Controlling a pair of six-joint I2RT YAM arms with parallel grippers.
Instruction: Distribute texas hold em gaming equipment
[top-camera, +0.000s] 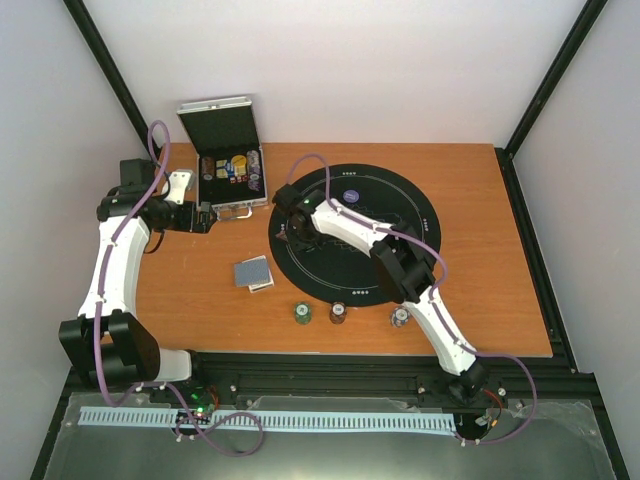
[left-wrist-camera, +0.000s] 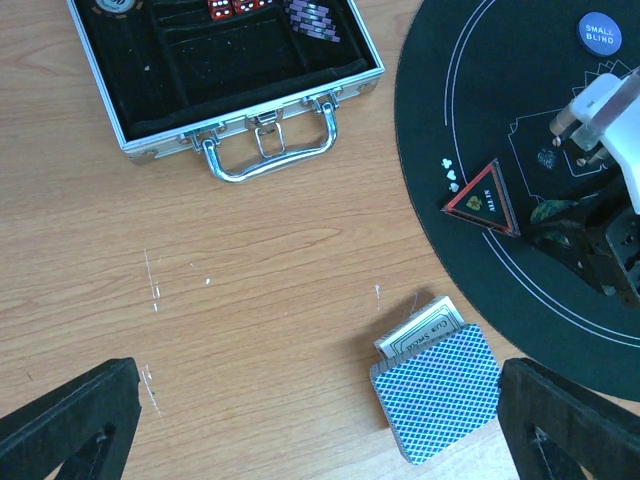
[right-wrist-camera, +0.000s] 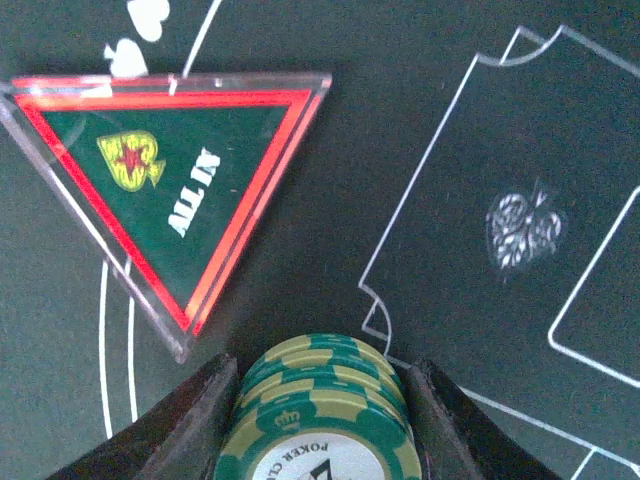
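My right gripper will set the stack of green striped poker chips, now held just above the mat, down on the mat (top-camera: 297, 237) (right-wrist-camera: 292, 268) beside the "ALL IN" marker.
My right gripper (right-wrist-camera: 318, 400) is shut on a stack of green striped poker chips (right-wrist-camera: 322, 405), held just above the black round mat (top-camera: 400, 200) beside the red triangle "ALL IN" marker (right-wrist-camera: 165, 180). In the top view the right gripper (top-camera: 297, 232) is over the mat's left part. My left gripper (left-wrist-camera: 320, 425) is open and empty over the wood, near the deck of blue-backed playing cards (left-wrist-camera: 437, 390), which shows in the top view too (top-camera: 252, 272). Three small chip stacks, green (top-camera: 302, 314), red (top-camera: 338, 313) and white (top-camera: 400, 317), stand along the table's near edge. A blue "SMALL BLIND" disc (left-wrist-camera: 599, 32) lies on the mat.
The open silver case (top-camera: 230, 165) sits at the back left, holding chips, red dice (left-wrist-camera: 232, 6) and purple chips (left-wrist-camera: 313, 18); its handle (left-wrist-camera: 268, 158) faces the left gripper. The black frame rail (top-camera: 350, 365) runs along the near table edge.
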